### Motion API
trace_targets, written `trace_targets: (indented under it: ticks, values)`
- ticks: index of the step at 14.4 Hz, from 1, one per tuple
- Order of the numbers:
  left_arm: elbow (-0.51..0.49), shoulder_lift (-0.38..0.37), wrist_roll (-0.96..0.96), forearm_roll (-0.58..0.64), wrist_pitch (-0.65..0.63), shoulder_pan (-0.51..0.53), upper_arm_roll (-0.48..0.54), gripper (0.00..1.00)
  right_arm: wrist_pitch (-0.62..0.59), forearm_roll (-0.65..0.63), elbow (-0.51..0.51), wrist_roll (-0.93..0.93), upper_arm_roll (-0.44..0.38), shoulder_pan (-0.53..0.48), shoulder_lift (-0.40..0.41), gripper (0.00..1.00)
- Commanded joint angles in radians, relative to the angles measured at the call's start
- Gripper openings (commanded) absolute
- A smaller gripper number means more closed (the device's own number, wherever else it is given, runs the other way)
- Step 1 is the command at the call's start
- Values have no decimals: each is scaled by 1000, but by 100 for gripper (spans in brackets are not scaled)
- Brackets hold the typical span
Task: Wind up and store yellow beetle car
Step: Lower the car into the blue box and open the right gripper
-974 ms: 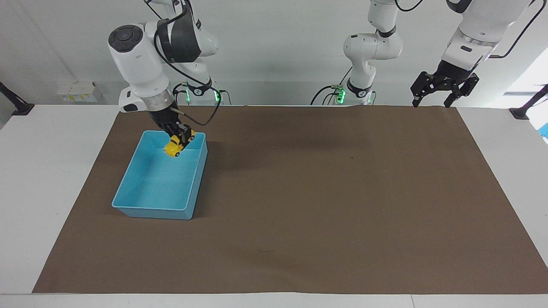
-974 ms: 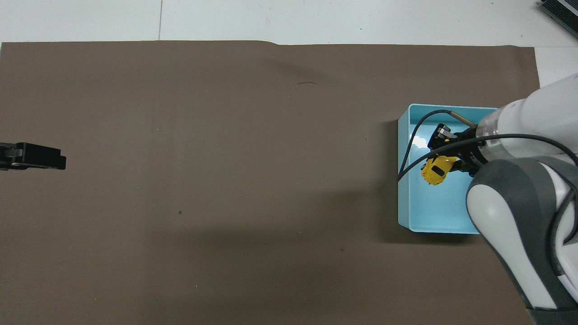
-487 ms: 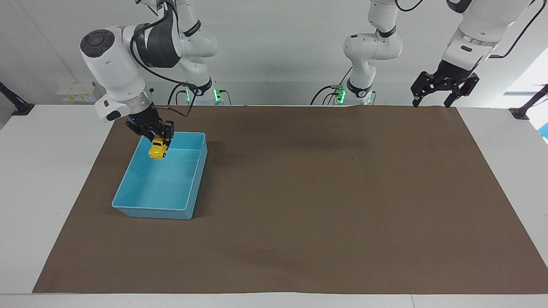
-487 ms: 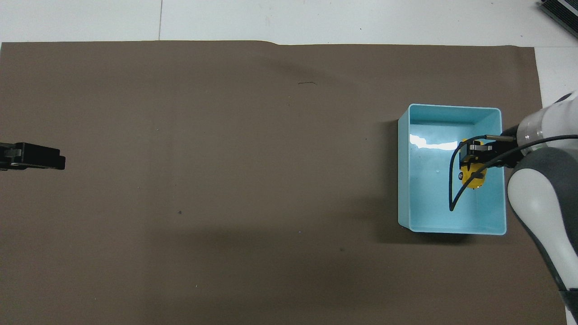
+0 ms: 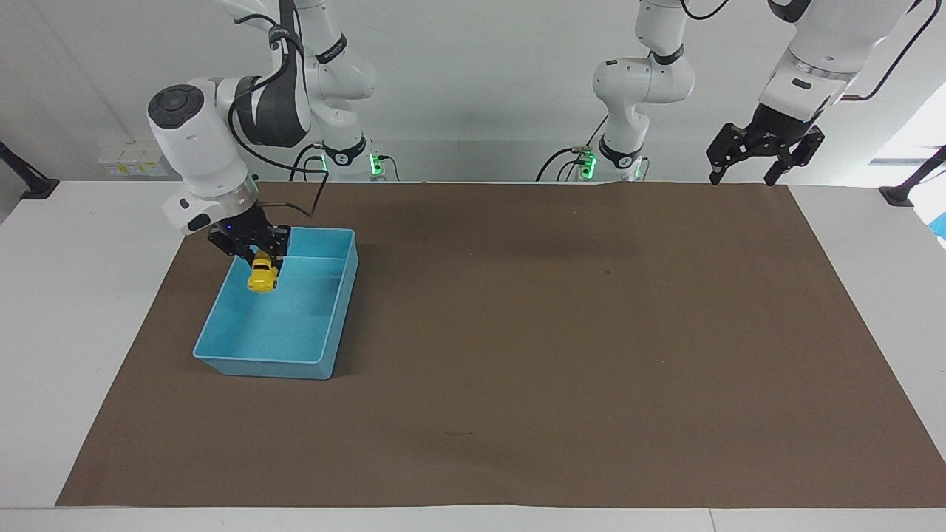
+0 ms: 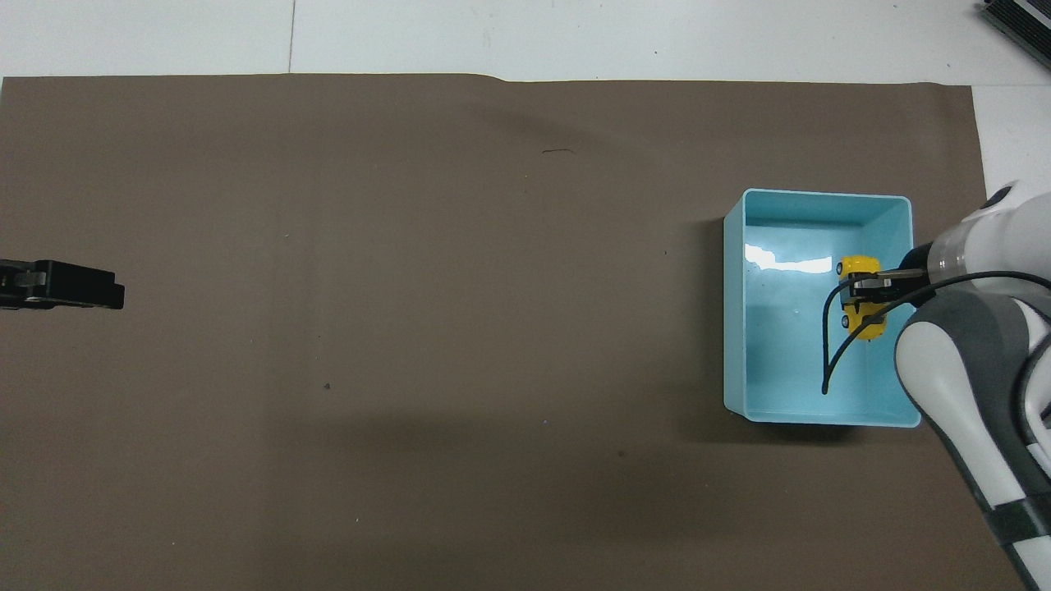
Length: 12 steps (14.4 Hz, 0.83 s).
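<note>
The robot's right gripper should set the yellow beetle car down on the blue bin's bottom near its middle (image 6: 801, 331).
The yellow beetle car (image 5: 262, 274) (image 6: 861, 296) hangs in the air, gripped by my right gripper (image 5: 258, 257) (image 6: 869, 288), which is shut on it. Car and gripper are over the blue bin (image 5: 222, 358) (image 6: 733, 328), above the part of it toward the right arm's end of the table. My left gripper (image 5: 740, 176) (image 6: 98, 295) waits open and empty, raised over the middle of the mat's edge at the left arm's end of the table.
A brown mat (image 5: 562, 355) (image 6: 410, 328) covers most of the white table (image 5: 81, 295). The bin is the only object resting on the mat.
My right gripper carried the car across the bin toward the right arm's end of the table and turned it. The left arm stayed put.
</note>
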Motion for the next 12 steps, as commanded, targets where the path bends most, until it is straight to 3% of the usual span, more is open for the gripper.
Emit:
trace_targets:
  ticks: [1, 12]
  values:
    - [7, -7, 18, 9, -18, 22, -14, 100, 100, -13, -68, -17, 7, -6, -4, 0]
    - [6, -4, 23, 9, -18, 35, -19, 100, 447, -8, -324, -15, 9, -9, 34, 0]
